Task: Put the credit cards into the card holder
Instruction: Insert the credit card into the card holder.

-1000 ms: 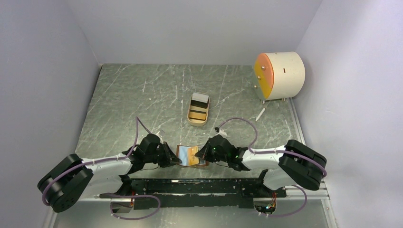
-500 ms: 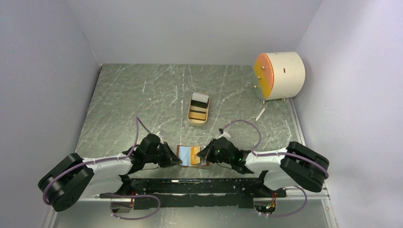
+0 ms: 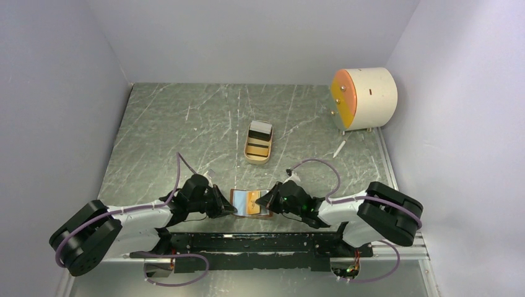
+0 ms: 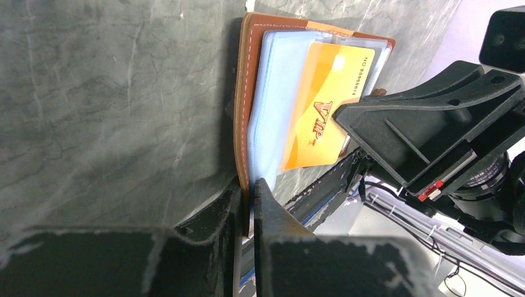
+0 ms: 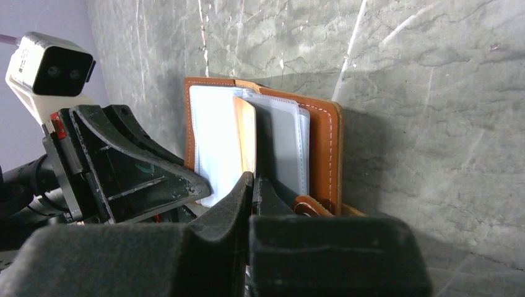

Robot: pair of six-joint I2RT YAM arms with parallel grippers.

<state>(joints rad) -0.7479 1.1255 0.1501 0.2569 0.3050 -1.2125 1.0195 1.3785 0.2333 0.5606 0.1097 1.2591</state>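
The orange card still sticks out of its sleeve, so my right gripper needs to push it farther in, and then my left gripper needs to take hold again of leather flap (image 4: 244,120) and sleeve together.
The reddish-brown card holder (image 3: 242,203) lies open near the table's front edge, between both grippers. My left gripper (image 3: 229,210) is shut on its left leather flap (image 4: 243,93). My right gripper (image 3: 266,202) is shut on an orange "VIP" card (image 4: 319,111) that stands partly inside the holder's pale clear sleeves (image 5: 216,142). In the right wrist view the card (image 5: 246,133) shows edge-on just above my right gripper (image 5: 253,180), with the snap tab (image 5: 312,206) beside the fingers. Dark and whitish credit cards (image 3: 260,129) sit in the tan oval tray (image 3: 247,155) further back.
A white drum with an orange face (image 3: 362,98) stands at the back right, with a small white stick (image 3: 339,148) in front of it. A black rail (image 3: 260,243) runs along the near edge. Walls close in on the left, back and right.
My right gripper has stayed in place with the orange card, and about as much orange as before shows over the holder. The left gripper has kept its hold and not moved.
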